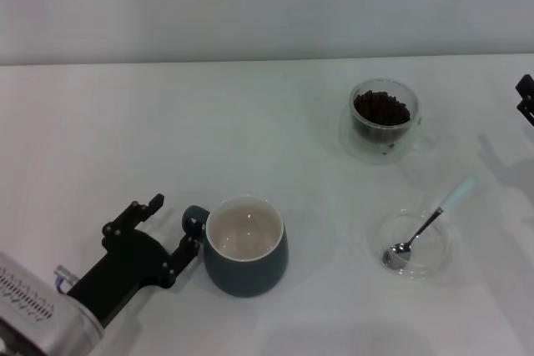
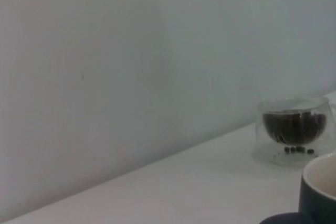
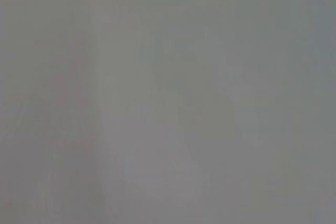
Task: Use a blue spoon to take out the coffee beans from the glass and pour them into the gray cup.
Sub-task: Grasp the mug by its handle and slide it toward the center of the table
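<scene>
My right gripper is to move to the blue spoon next and close on the middle of its handle (image 1: 458, 193), so that its bowl stays free for the coffee beans.
The gray cup (image 1: 247, 248) stands at the front middle of the table, its off-white inside bare, its loop handle toward my left gripper (image 1: 174, 223). That gripper is open, and its fingertips lie just beside the handle. The cup's rim also shows in the left wrist view (image 2: 320, 190). The glass (image 1: 384, 118) with the coffee beans (image 1: 381, 107) stands at the back right; it also shows in the left wrist view (image 2: 294, 128). The blue spoon (image 1: 427, 224) lies with its bowl in a clear saucer (image 1: 438, 256) at the front right. My right gripper (image 1: 526, 97) barely shows at the right edge.
The white table (image 1: 125, 139) ends at a pale wall behind. The right wrist view shows only a plain grey surface.
</scene>
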### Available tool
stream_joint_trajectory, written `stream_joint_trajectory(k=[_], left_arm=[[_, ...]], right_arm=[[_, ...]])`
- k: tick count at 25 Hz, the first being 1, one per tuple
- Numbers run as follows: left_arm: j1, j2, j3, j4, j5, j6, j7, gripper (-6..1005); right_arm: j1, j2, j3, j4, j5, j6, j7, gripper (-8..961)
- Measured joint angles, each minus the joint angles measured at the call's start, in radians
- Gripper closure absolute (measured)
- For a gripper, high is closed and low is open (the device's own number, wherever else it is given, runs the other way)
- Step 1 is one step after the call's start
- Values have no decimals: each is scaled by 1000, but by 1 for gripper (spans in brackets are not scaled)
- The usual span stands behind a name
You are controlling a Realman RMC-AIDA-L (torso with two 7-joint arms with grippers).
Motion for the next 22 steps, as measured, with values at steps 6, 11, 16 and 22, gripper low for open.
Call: stream_joint_trajectory(k=[6,11,16,22], left_arm=[[39,0,0,-1,0,56,0,242],[55,2,-1,-3,-1,67,0,245],[76,2,-1,-6,-3,105,-1,248],[93,5,-3,-9,-39,154,-6,252]], right_arm=[[-4,-3,8,-4,8,10,68,83],[-20,-9,7,-22,8,25,169,83],[-49,-19,-2,-50,0,38,278,82],[-75,-39,-24,-60,-2,48,408,82]])
